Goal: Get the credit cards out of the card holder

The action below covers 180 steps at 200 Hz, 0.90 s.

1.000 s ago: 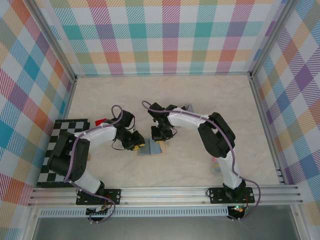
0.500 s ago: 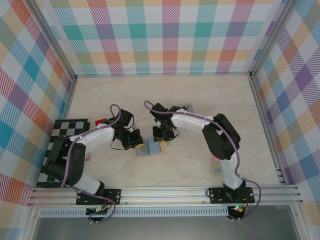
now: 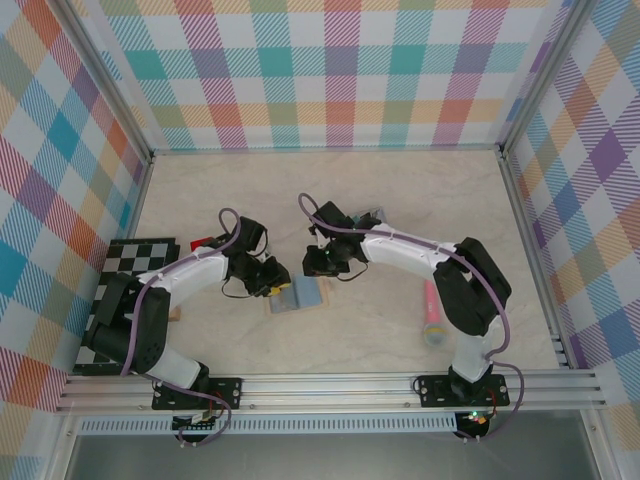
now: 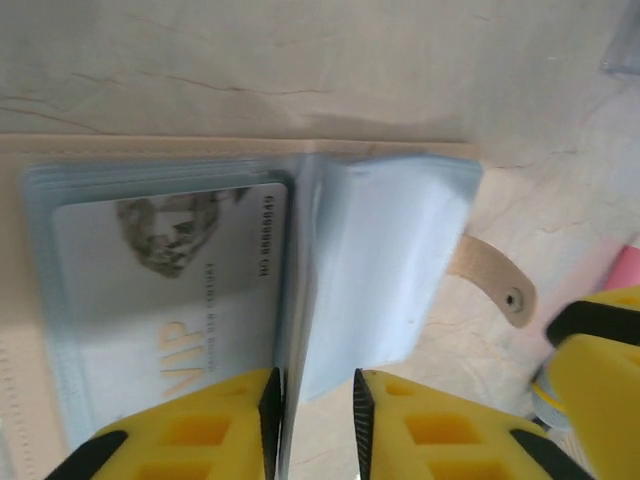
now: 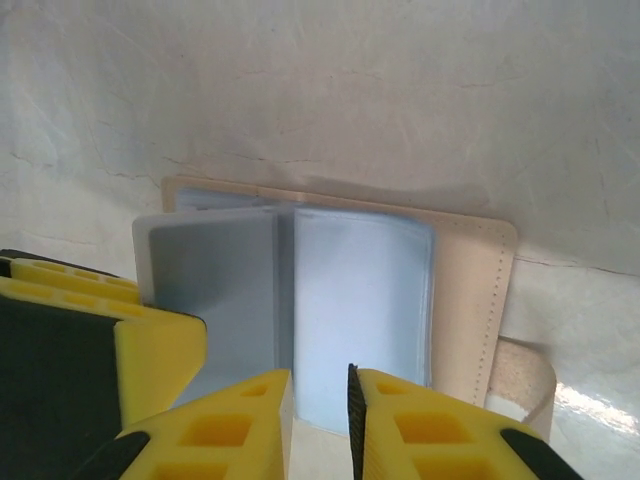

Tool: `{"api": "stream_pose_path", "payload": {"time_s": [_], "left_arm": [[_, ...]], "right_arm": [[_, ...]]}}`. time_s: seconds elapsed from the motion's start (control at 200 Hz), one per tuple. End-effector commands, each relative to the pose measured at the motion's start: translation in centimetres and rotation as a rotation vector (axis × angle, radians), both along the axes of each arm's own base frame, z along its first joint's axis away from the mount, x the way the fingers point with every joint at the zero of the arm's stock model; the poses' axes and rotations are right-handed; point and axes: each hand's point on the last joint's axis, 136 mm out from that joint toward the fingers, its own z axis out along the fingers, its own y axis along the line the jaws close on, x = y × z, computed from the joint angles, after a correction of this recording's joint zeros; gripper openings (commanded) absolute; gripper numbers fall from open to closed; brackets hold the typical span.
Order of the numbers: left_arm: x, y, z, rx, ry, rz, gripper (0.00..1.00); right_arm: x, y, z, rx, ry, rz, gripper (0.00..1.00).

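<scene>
The raised leaf of the card holder is between my left gripper's fingers, so my right gripper will hold it open while my left gripper takes the leaf's card (image 5: 215, 285) by its edge.
The card holder (image 3: 300, 294) lies open on the table between both arms, tan outside (image 5: 466, 290) and with light blue-grey sleeves inside. A silver card marked VIP (image 4: 170, 290) sits in its left sleeve. My left gripper (image 4: 314, 385) is at the holder's near edge, jaws a little apart. A raised blue-grey leaf (image 4: 385, 260) stands between them, against the left pad. My right gripper (image 5: 319, 378) faces it from the other side, jaws slightly apart over a leaf's (image 5: 360, 310) lower edge. A red card (image 3: 200, 242) lies by the checkered board.
The black-and-white checkered board (image 3: 135, 265) lies at the left, under my left arm. A pink object (image 3: 432, 315) lies on the table at the right, beside my right arm. A clear box (image 3: 375, 213) sits behind the right gripper. The holder's strap (image 4: 495, 280) sticks out sideways.
My right arm's elbow has swung out to the right, uncovering the pink object, and its gripper has shifted slightly right. The holder's leaves now lie flatter. The left gripper stays at the holder.
</scene>
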Motion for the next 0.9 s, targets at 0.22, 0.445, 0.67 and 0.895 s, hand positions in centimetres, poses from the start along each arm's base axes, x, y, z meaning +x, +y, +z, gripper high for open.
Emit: {"api": "stream_pose_path", "payload": {"time_s": [0.22, 0.445, 0.67, 0.895], "left_arm": [[0.3, -2.5, 1.8, -0.167, -0.011, 0.009, 0.35], [1.0, -3.6, 1.8, -0.224, -0.022, 0.011, 0.36], [0.8, -3.1, 1.2, -0.183, -0.014, 0.019, 0.36], [0.2, -0.1, -0.7, -0.016, 0.007, 0.082, 0.30]], "right_arm": [[1.7, -3.3, 2.1, 0.007, -0.091, -0.135, 0.23], [1.4, -3.1, 2.1, 0.025, -0.078, -0.129, 0.23], [1.2, -2.4, 2.2, 0.049, -0.066, -0.099, 0.23], [0.6, -1.1, 1.2, 0.031, -0.006, -0.025, 0.21]]}}
